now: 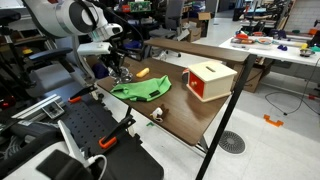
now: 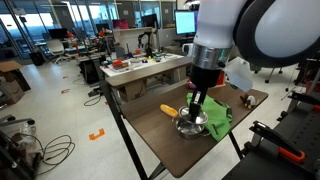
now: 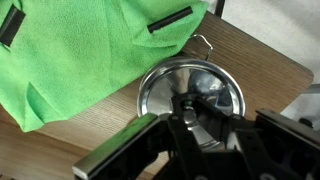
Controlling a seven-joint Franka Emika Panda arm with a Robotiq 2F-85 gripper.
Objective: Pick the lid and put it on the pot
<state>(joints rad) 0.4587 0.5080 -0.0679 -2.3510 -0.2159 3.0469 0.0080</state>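
Note:
My gripper is going to set the lid down on the steel pot (image 1: 121,73) (image 3: 193,98), which sits beside the green cloth.
In the wrist view the round shiny lid (image 3: 163,82) hangs just below my gripper (image 3: 190,108), beside the green cloth (image 3: 80,50). My fingers are drawn in on its dark centre knob. The pot's thin wire loop (image 3: 203,42) sticks out at its far rim. In an exterior view my gripper (image 2: 193,106) reaches straight down over the small steel pot (image 2: 190,126) near the table's edge, and the lid is held up above it. In an exterior view both show under the gripper.
A yellow bread-like piece (image 2: 168,110) lies next to the pot. The green cloth (image 1: 140,90) spreads over the table's middle. A red-and-tan box (image 1: 208,80) stands at the far end. A small white object (image 1: 157,113) lies near the table's front edge.

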